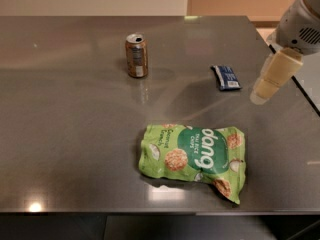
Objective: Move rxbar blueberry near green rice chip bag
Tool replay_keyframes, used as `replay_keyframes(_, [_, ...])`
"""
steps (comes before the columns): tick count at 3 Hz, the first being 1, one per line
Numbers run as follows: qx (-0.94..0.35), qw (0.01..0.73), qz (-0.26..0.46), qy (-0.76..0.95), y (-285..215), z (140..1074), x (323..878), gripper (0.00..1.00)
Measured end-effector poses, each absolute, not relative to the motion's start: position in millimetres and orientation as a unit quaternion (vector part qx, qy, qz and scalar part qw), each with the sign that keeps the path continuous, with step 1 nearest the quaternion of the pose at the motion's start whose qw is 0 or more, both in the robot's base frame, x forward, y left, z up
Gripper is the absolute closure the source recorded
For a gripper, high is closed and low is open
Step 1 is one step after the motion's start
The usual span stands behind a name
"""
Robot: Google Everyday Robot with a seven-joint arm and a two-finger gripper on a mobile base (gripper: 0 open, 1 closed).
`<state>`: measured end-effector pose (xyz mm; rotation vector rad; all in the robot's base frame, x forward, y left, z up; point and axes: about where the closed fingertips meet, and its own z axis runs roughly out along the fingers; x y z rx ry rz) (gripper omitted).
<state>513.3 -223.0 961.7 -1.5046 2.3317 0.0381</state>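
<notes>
Next, the gripper goes to the rxbar blueberry's near end (231,83), the one closer to the green rice chip bag, and closes there.
The rxbar blueberry (226,77) is a small flat dark navy wrapper with white print, lying on the grey table right of centre. The green rice chip bag (196,157) is a large crinkled bright green bag with "dang" lettering, lying flat near the table's front edge, below and left of the bar. My gripper (264,91) hangs from the white arm at the right edge, cream-coloured, just right of the bar and above the table. It holds nothing that I can see.
A brown-gold soda can (136,55) stands upright at the back, left of the bar. The grey table (65,109) ends in a right edge close under my arm and a front edge just below the bag.
</notes>
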Motion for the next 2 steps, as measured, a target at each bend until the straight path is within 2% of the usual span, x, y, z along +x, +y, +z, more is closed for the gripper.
replay_keyframes(2, [-0.461,0.219,0.059,0.858,-234.4,939.0,578.9,0.0])
